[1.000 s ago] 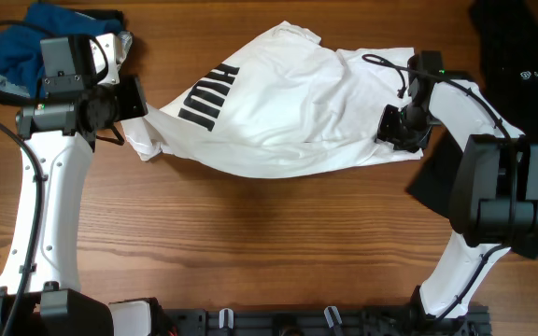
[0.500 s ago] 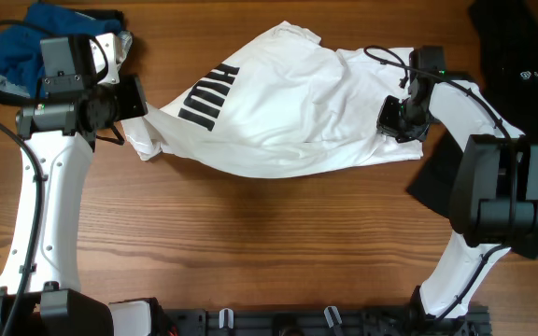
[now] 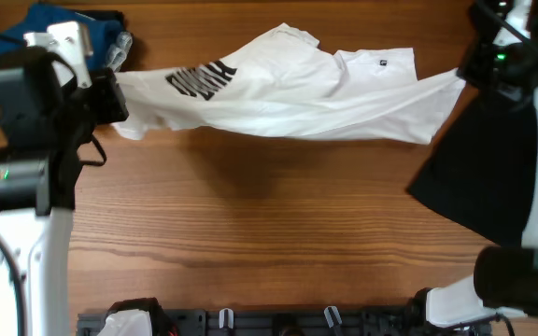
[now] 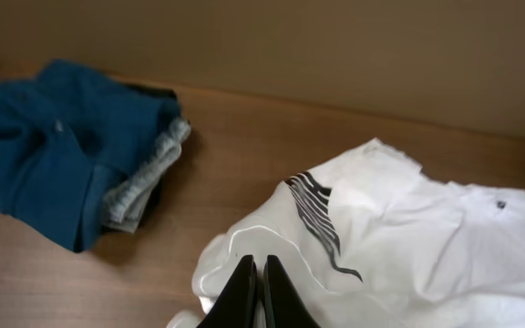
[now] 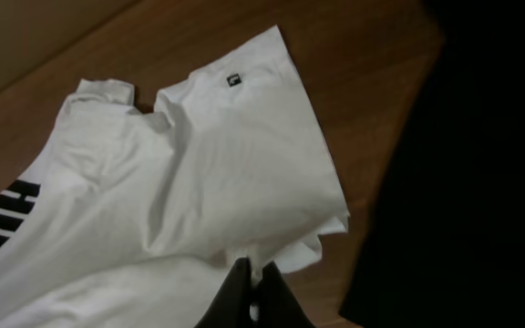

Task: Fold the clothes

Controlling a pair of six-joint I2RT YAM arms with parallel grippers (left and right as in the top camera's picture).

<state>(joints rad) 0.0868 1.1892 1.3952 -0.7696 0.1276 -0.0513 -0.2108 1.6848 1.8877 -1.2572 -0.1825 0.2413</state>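
Observation:
Next, my left gripper lets go of the white T-shirt's edge on the wooden table [image 3: 163, 138], closer to me than the blue and grey garment.
The white T-shirt [image 3: 288, 93] with a black striped print [image 3: 201, 79] and a small black label [image 3: 381, 63] hangs stretched between both arms above the wooden table. My left gripper [image 3: 110, 98] is shut on its left edge; the left wrist view [image 4: 255, 269] shows the jaws pinching white cloth [image 4: 390, 237]. My right gripper [image 3: 463, 77] is shut on its right edge; the right wrist view [image 5: 255, 273] shows the jaws pinching a fold of the shirt [image 5: 180, 182].
A blue and grey garment [image 3: 59, 23] lies at the back left corner and shows in the left wrist view [image 4: 71, 155]. A black garment [image 3: 479, 168] lies at the right and fills the right side of the right wrist view [image 5: 463, 173].
Both arms have risen and pulled apart. The shirt, which lay mostly spread out on the table, now hangs stretched between them. The right gripper has moved from the shirt's right side toward the back right.

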